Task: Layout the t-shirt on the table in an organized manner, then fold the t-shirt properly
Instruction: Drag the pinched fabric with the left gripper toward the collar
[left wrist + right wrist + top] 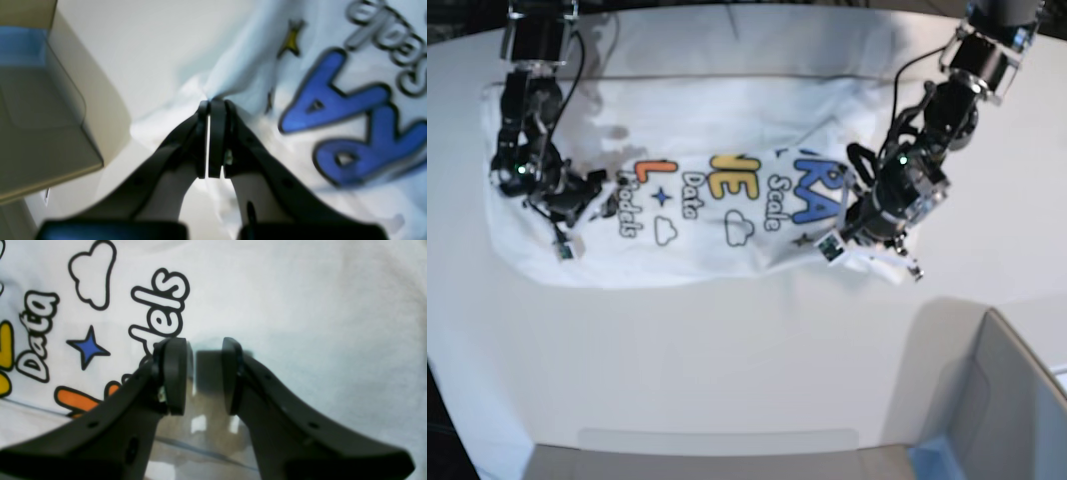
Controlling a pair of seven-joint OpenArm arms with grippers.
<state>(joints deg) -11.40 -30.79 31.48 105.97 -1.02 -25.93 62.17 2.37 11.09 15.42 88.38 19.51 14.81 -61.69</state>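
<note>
I will use my left gripper to lay the pinched cloth of the t-shirt, now held next to the blue letters, down over the far edge of the blue letters (815, 151) (378, 180).
The white t-shirt (727, 110) lies spread across the table (727, 350), print side up. Its blue letters (333, 100) and a blue star (87, 346) show in the wrist views. My left gripper (215, 103) is shut on a pinch of the t-shirt's cloth next to the blue letters; in the base view this left gripper (872, 250) is at the shirt's right end. My right gripper (206, 373) stands open low over the t-shirt (300, 306), near its edge beside the print. In the base view the right gripper (599, 203) is at the shirt's left end.
A grey bin (997, 400) stands at the front right corner and shows at the left of the left wrist view as the bin (50, 116). Bare white tabletop stretches in front of the shirt. Both arms come down from the far edge.
</note>
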